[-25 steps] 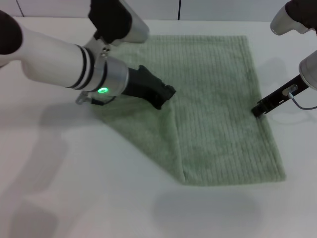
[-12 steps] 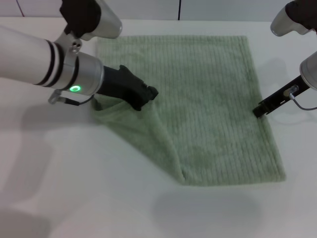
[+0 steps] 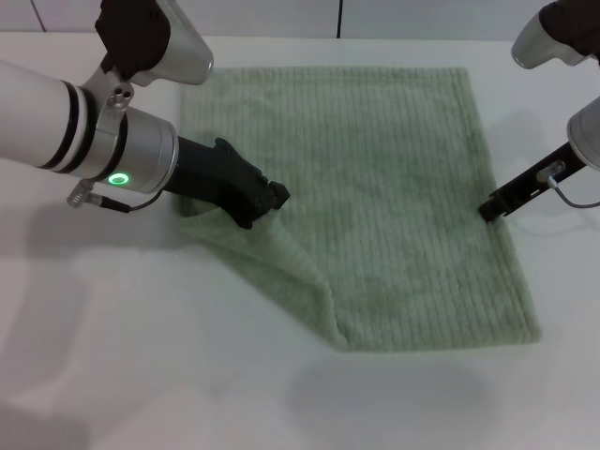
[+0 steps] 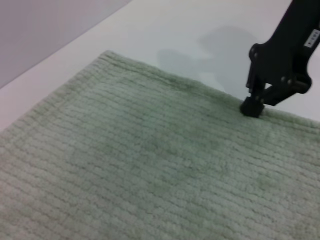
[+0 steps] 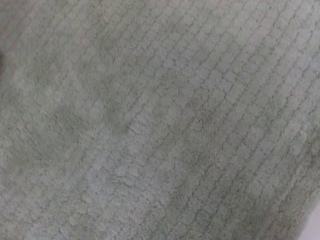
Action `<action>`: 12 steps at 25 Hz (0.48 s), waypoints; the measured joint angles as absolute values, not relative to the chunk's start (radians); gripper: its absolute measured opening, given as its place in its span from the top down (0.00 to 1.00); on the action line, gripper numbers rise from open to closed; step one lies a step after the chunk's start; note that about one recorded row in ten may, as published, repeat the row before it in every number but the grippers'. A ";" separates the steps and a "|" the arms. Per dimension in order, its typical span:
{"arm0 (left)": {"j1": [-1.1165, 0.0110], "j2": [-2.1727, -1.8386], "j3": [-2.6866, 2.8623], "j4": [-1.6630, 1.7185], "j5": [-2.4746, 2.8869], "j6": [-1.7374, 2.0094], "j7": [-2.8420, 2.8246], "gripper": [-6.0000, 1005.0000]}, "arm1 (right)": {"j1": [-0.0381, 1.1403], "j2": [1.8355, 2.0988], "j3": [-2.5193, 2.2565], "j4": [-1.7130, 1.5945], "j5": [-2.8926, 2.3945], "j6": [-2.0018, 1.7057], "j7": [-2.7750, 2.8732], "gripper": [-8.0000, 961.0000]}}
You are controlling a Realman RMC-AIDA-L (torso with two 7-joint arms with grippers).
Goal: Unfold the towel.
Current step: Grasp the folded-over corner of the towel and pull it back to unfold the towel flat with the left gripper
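Next, my left gripper lets go of the towel's flap above the towel, still inside the slanting fold line.
The pale sage-green towel [image 3: 403,178] lies flat on the white table, except for a folded flap at its near-left part. My left gripper [image 3: 270,199] is low over the towel's left side, shut on the flap's edge, and the cloth slopes up from its fold line to the fingers. My right gripper [image 3: 489,208] rests with shut fingertips on the towel's right edge; it also shows in the left wrist view [image 4: 251,107]. The left wrist view looks across the ribbed towel [image 4: 150,165]. The right wrist view is filled by the towel [image 5: 160,120].
The white table [image 3: 141,375] surrounds the towel on all sides. A pale wall or panel runs along the table's far edge [image 3: 337,19]. No other objects show.
My left gripper has moved to the left and slightly nearer, dragging the folded flap with it, so more of the towel's middle lies uncovered. The right arm has not moved.
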State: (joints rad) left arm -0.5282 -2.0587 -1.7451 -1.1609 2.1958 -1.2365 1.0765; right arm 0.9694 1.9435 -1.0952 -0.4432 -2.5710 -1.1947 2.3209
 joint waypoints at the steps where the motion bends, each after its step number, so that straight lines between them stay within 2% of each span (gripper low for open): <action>1: -0.520 -2.059 -1.746 -1.179 2.196 -1.252 1.077 0.95 | 0.969 1.944 -1.095 -0.443 -2.571 -1.195 2.321 0.99; 12: -0.490 -2.057 -1.798 -1.266 2.208 -1.382 1.101 0.93 | 0.969 1.943 -1.094 -0.444 -2.571 -1.193 2.321 0.99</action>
